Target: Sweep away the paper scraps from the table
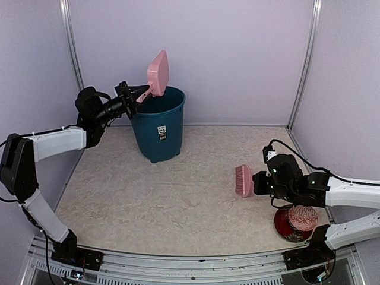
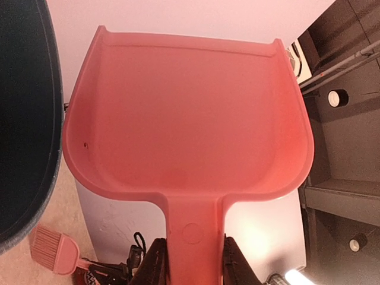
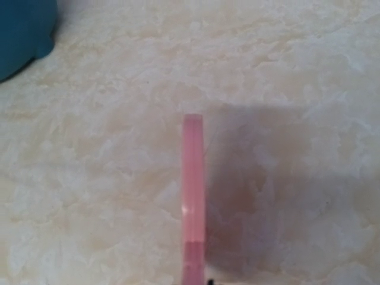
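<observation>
The robot's right gripper needs to set the pink brush down on the open table (image 1: 206, 180) between the teal bin and the red bowl.
No paper scraps show on the beige marbled table (image 1: 166, 190) in any view. My left gripper (image 1: 133, 95) is shut on the handle of the pale pink dustpan (image 1: 158, 72) and holds it tilted up over the rim of the teal bin (image 1: 157, 122). In the left wrist view my fingers clamp the handle (image 2: 193, 261) and the pan (image 2: 184, 119) is empty. My right gripper (image 1: 259, 183) is shut on the pink brush (image 1: 243, 180), held a little above the table at the right. The brush shows edge-on in the right wrist view (image 3: 193, 196).
The bin stands at the back left; its dark inside (image 2: 24, 119) shows no contents. A red patterned ball (image 1: 303, 218) sits in a red bowl (image 1: 284, 228) at the front right, under my right arm. Walls close in the back and sides.
</observation>
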Robot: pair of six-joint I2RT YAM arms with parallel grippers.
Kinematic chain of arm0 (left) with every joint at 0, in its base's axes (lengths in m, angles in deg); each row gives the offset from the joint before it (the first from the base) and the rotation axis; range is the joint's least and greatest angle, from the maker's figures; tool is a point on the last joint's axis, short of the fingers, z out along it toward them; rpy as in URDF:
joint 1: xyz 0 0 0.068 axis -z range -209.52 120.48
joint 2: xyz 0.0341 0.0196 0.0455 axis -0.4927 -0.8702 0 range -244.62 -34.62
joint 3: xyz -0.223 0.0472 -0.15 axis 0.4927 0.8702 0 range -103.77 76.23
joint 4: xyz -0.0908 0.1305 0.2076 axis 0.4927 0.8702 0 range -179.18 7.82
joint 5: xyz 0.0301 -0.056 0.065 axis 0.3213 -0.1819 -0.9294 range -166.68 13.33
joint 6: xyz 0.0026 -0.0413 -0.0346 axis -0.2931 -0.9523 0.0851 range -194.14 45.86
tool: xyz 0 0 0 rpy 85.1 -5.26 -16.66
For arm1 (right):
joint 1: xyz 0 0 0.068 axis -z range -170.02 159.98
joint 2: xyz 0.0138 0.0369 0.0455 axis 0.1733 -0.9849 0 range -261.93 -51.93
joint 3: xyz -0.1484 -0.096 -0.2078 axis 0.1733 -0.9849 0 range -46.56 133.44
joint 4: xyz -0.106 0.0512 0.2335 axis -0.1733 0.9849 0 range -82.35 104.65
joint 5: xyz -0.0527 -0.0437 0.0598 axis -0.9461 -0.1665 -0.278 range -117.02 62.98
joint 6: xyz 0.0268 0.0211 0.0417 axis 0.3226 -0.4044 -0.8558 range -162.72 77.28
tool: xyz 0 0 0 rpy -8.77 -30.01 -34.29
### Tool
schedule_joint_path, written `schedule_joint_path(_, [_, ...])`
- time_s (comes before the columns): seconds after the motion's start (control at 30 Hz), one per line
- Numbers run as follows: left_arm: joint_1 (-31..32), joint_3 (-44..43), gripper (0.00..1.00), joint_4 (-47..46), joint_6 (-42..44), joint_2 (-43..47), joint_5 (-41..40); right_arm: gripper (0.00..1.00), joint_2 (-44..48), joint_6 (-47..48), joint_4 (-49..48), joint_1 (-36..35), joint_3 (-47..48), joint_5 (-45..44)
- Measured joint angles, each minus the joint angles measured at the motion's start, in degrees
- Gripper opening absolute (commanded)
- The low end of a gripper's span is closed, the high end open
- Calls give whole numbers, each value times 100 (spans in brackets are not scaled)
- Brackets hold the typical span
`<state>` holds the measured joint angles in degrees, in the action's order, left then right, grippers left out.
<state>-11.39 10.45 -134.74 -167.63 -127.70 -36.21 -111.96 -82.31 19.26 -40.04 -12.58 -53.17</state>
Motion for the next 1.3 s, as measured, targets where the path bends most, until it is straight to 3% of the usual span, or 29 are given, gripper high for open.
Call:
schedule_joint_path(0.17, [-22,2,0,732,844,614,-4,0,247,15,-9,0,0,2])
schedule_joint_path(0.43, [142,22,0,2682,2852,1906,-402,0,564,387,-225,2,-2,0])
schedule_joint_path(0.77, [1801,240,0,5259,5163,2865,-2330,0,927,1464,-787,35,-2,59])
schedule_joint_path(1.03, [3198,903,0,6448,5786,2994,-4138,0,1071,2361,-1154,37,-4,-101])
schedule_joint_path(1.3, [4024,1357,0,6861,5777,2806,-5174,0,1064,3213,-1585,59,-173,-315])
